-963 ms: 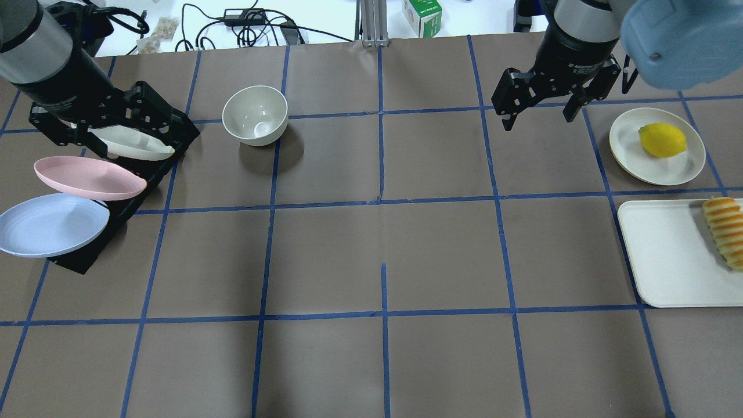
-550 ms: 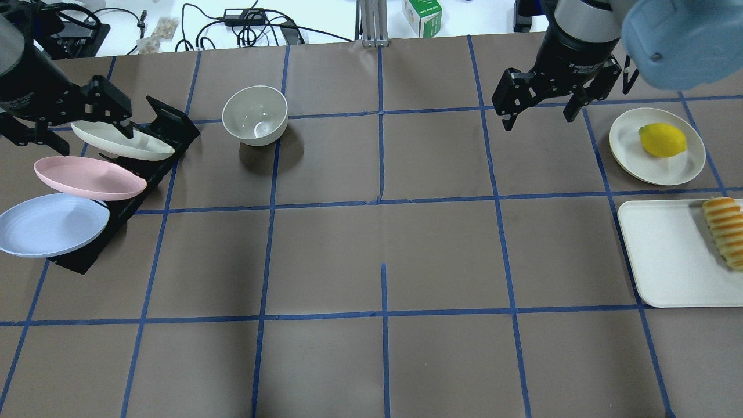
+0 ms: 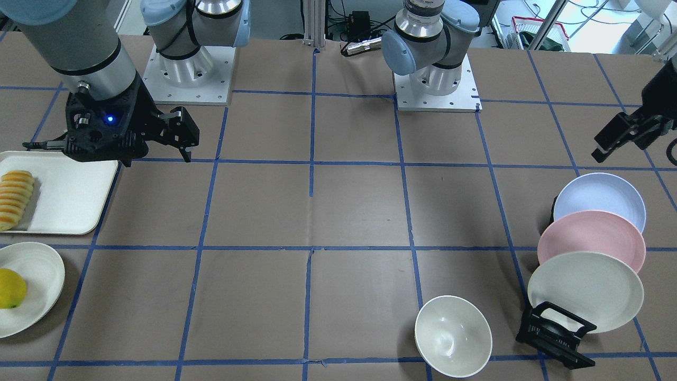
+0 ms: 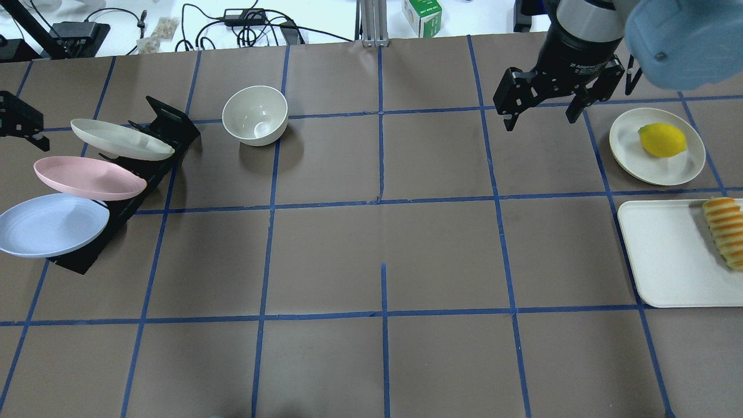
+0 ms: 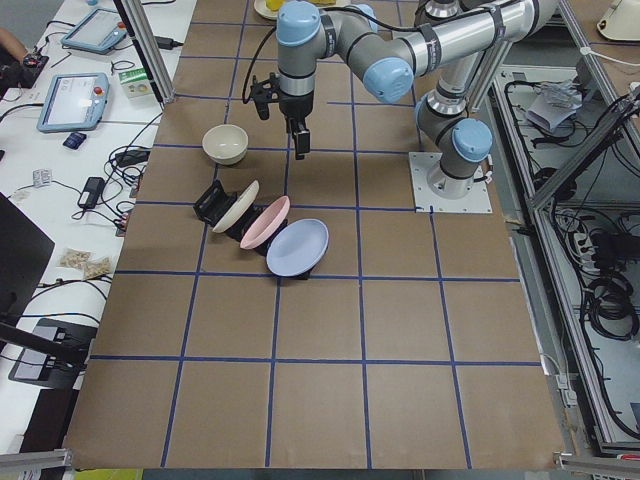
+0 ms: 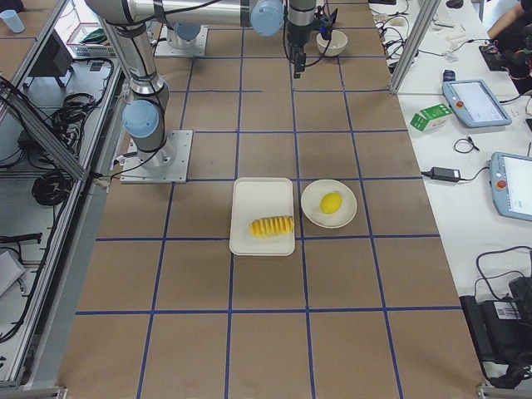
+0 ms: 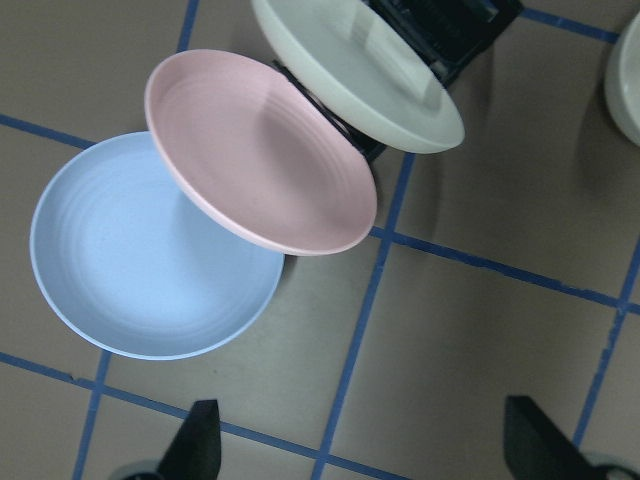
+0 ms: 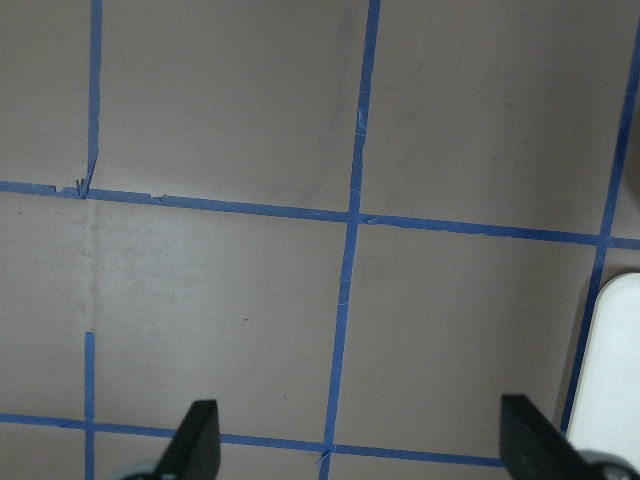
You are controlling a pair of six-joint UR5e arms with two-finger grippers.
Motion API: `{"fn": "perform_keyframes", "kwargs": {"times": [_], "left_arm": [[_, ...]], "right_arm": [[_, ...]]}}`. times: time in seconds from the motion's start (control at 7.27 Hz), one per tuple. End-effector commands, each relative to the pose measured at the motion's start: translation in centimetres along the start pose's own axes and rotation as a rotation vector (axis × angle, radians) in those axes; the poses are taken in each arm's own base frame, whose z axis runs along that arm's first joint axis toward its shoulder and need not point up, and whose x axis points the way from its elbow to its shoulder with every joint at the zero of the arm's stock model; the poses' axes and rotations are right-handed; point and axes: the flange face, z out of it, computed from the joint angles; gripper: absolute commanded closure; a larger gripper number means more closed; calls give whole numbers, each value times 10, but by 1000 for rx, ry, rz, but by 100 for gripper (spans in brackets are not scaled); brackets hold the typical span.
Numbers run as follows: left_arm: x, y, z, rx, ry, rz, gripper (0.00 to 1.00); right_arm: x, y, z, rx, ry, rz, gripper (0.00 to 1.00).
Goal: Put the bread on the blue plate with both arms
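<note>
My left gripper is going to close on the rim of the blue plate (image 3: pixel 643 206) (image 7: pixel 32 248), on the side that faces away from the white tray.
The bread (image 4: pixel 724 232) lies on a white tray (image 4: pixel 662 255) at the right edge; it also shows in the front view (image 3: pixel 15 198) and the right view (image 6: pixel 272 226). The blue plate (image 4: pixel 52 225) leans tilted in a black rack (image 4: pixel 171 125), nearest the robot, and shows in the left wrist view (image 7: pixel 130 250). My left gripper (image 4: pixel 17 125) is open and empty at the far left edge, beside the rack; in its wrist view (image 7: pixel 360 450) the plates are below it. My right gripper (image 4: pixel 541 119) is open and empty over bare table, left of the lemon plate.
A pink plate (image 4: pixel 87 178) and a cream plate (image 4: pixel 119 139) lean in the same rack behind the blue one. A cream bowl (image 4: pixel 255 114) stands right of the rack. A lemon (image 4: pixel 662 139) sits on a small cream plate (image 4: pixel 685 165) beyond the tray.
My left gripper has moved left, from over the cream plate and rack to the table's left edge. The right gripper has barely moved. Plates and bread are unmoved.
</note>
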Motion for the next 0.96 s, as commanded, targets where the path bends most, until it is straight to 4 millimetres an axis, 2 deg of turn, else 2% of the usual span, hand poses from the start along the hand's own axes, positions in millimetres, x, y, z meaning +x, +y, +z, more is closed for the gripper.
{"fn": "perform_keyframes", "kwargs": {"times": [0.0,0.28,0.41,0.69,0.83], "left_arm": [[-64,-2,14,-14,-2,88,0],[-142,3,41,-36,20,78,0],[-171,2,66,-47,61,43,0],[-199,-19,99,12,70,132,0],[-212,-21,127,-1,128,101,0]], "right_arm": [[-6,8,-11,18,11,70,0],[-7,4,-4,8,1,65,0],[-6,5,-4,3,4,58,0],[-6,6,-5,6,7,61,0],[-6,6,-5,6,9,62,0]]}}
